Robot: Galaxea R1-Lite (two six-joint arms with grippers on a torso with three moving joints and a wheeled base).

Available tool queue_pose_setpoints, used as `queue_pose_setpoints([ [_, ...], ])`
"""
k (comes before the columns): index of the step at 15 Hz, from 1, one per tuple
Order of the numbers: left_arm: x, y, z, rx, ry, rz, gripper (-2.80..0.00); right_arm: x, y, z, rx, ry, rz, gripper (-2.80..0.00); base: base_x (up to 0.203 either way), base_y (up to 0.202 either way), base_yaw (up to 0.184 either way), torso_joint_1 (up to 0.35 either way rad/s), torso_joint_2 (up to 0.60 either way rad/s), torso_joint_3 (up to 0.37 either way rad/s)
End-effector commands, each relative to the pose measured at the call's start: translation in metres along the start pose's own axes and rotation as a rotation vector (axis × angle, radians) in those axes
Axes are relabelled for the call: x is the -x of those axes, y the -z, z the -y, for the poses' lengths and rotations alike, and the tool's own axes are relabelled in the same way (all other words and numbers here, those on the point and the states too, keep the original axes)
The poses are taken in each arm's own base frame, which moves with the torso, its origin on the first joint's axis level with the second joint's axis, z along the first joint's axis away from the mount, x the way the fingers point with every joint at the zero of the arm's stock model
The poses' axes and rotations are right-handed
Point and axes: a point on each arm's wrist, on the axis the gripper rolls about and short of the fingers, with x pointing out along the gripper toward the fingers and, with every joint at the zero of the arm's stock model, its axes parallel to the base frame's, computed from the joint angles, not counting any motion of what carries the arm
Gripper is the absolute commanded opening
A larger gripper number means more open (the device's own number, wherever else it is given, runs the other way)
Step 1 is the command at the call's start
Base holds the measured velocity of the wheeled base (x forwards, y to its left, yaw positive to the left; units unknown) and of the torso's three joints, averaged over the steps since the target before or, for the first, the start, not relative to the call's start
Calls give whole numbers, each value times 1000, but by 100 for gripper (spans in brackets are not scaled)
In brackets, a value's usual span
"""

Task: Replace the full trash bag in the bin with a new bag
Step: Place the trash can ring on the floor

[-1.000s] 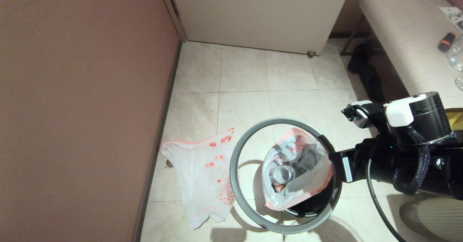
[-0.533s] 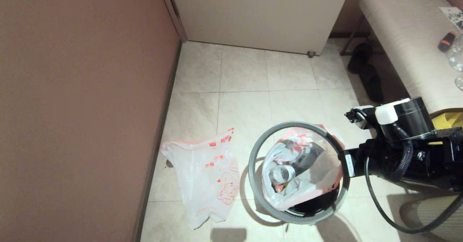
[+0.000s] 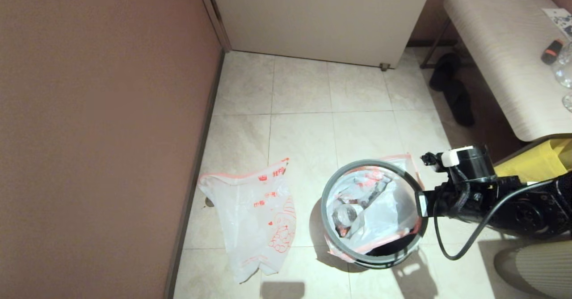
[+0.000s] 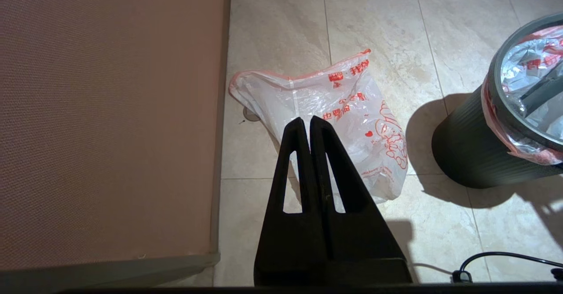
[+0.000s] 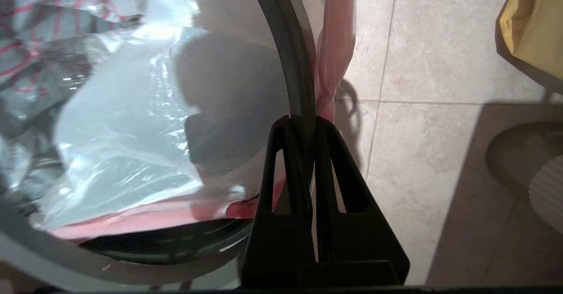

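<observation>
My right gripper will open and take the hoop's rim clear of the bag (image 3: 423, 226) before lifting, as the bag's pink edge runs into its grip on the hoop.
The black bin (image 3: 388, 250) stands on the tiled floor, with the full trash bag (image 3: 380, 209) inside it; a bottle and rubbish show through. The bag's pink edge hangs over the bin's outside. My right gripper (image 3: 421, 203) is shut on the grey hoop rim (image 3: 328, 191) at the hoop's right side, and the hoop sits level with the bin's top. In the right wrist view the gripper (image 5: 302, 120) pinches the hoop (image 5: 286, 43) beside the bag (image 5: 123, 131). The new bag (image 3: 254, 214) lies flat left of the bin. My left gripper (image 4: 306, 120) hangs shut and empty above the new bag (image 4: 343, 118).
A brown wall (image 3: 98, 133) runs along the left and a white door (image 3: 321, 17) stands at the back. On the right are a bench (image 3: 505, 53), black slippers (image 3: 451, 89) and a yellow bag (image 3: 536, 165).
My right arm has moved down and to the right with the grey hoop, from well above the bin to the level of its top. The full bag's edge now hangs outside the bin.
</observation>
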Motion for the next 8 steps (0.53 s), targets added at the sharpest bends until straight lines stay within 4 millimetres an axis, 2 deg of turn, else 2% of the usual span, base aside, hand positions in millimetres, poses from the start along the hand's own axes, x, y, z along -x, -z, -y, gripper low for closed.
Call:
queue_pose_setpoints([
  [1, 0, 0, 0, 0, 0, 1, -280, -31, 18, 5, 2, 30, -73, -280, 0, 0, 0, 0, 0, 0],
  [4, 0, 0, 0, 0, 1, 1, -280, -51, 25, 10, 11, 44, -59, -280, 0, 0, 0, 0, 0, 0],
  [5, 0, 0, 0, 0, -1, 1, -280, -56, 28, 12, 11, 51, -69, 0, 0, 0, 0, 0, 0, 0],
  [8, 0, 0, 0, 0, -1, 1, -280, -52, 26, 15, 3, 57, -58, 0, 0, 0, 0, 0, 0, 0],
])
